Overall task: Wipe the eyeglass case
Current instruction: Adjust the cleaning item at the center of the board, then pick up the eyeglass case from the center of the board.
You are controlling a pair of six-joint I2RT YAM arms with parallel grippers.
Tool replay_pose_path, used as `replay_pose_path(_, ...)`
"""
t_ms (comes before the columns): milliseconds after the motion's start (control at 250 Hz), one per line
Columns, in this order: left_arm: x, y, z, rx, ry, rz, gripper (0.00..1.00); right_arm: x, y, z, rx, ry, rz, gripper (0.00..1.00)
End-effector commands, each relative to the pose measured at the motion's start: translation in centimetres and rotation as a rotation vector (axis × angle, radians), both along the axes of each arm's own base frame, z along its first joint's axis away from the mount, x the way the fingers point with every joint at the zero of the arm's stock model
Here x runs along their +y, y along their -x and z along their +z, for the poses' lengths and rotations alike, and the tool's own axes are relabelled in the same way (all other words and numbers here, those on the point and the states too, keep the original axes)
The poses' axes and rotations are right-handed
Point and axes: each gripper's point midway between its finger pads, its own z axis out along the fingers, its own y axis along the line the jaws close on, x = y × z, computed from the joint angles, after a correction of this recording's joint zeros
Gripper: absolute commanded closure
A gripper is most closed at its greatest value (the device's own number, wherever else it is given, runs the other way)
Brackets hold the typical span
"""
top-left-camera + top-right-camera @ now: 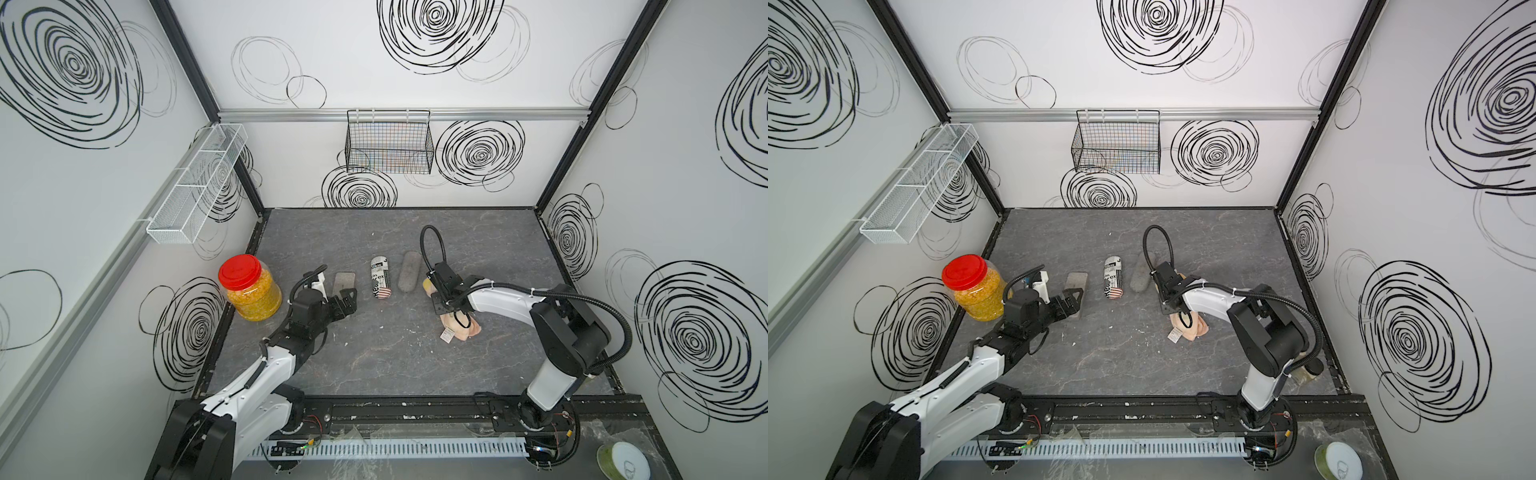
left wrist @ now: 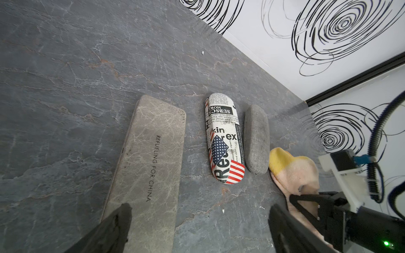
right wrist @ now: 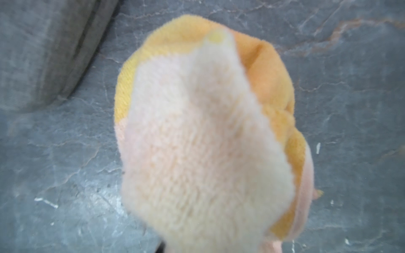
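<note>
The fingers of my left gripper should close on the long sides [image 1: 345, 291] [image 2: 145, 196] of the flat grey-brown eyeglass case, next to its printed words, to hold it for wiping.
Three eyeglass cases lie in a row mid-table: a flat grey-brown one [image 1: 344, 282] [image 2: 151, 166], a newspaper-print one with a flag [image 1: 381, 277] [image 2: 224, 140], and a grey fabric one [image 1: 410, 272] [image 2: 256, 140]. My left gripper [image 1: 348, 300] [image 2: 199, 210] hangs open over the flat case's near end, holding nothing. A pink and yellow cloth [image 1: 461, 328] [image 3: 203, 135] lies just right of the grey fabric case [image 3: 48, 50]. My right gripper [image 1: 446, 305] [image 2: 306, 198] is shut on the cloth, which bunches up and hides the fingers in the right wrist view.
A red-lidded jar of yellow grains [image 1: 249, 291] stands at the table's left edge beside my left arm. A black wire basket [image 1: 388, 143] hangs on the back wall and a white mesh shelf [image 1: 195, 187] on the left wall. Small white crumbs dot the table.
</note>
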Motion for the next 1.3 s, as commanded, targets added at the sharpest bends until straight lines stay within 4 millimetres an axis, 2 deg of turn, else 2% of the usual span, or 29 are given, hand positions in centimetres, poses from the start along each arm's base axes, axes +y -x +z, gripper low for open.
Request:
replay_pose_path(0,0.3,-0.5,0.9,-0.018,-0.039,0.000,0.00,0.4,-0.1,3.2,-0.070,-0.056,0.022,0.84)
replay_pose_path(212,0.4,-0.3,0.9,-0.008,-0.092,-0.015,0.00,0.9,0.6,9.3,-0.185,-0.180,0.085,0.86)
replay_pose_path(304,0.3,-0.4,0.8,0.011,-0.105,-0.021,0.00,1.4,1.2,11.0,-0.191,-0.243,0.132,0.86)
replay_pose_path(408,0.0,-0.7,0.6,0.057,-0.133,-0.045,0.00,3.0,2.1,12.2,-0.180,-0.349,0.204,0.85)
replay_pose_path(607,1.0,-1.3,-1.3,0.170,-0.247,-0.032,0.02,4.7,3.4,11.5,-0.148,-0.426,0.253,0.85)
replay_pose_path(795,3.1,-1.3,-2.6,0.276,-0.452,0.008,0.03,6.0,4.7,10.0,-0.123,-0.420,0.285,0.85)
replay_pose_path(887,2.8,-0.9,-3.5,0.315,-0.506,-0.048,0.02,6.0,4.9,9.1,-0.112,-0.402,0.277,0.85)
replay_pose_path(1023,2.1,-0.9,-5.3,0.376,-0.556,-0.090,0.01,6.1,4.9,9.0,-0.117,-0.404,0.277,0.84)
replay_pose_path(1295,0.8,-3.0,-6.2,0.369,-0.578,-0.084,0.01,5.8,5.1,8.3,-0.104,-0.387,0.274,0.84)
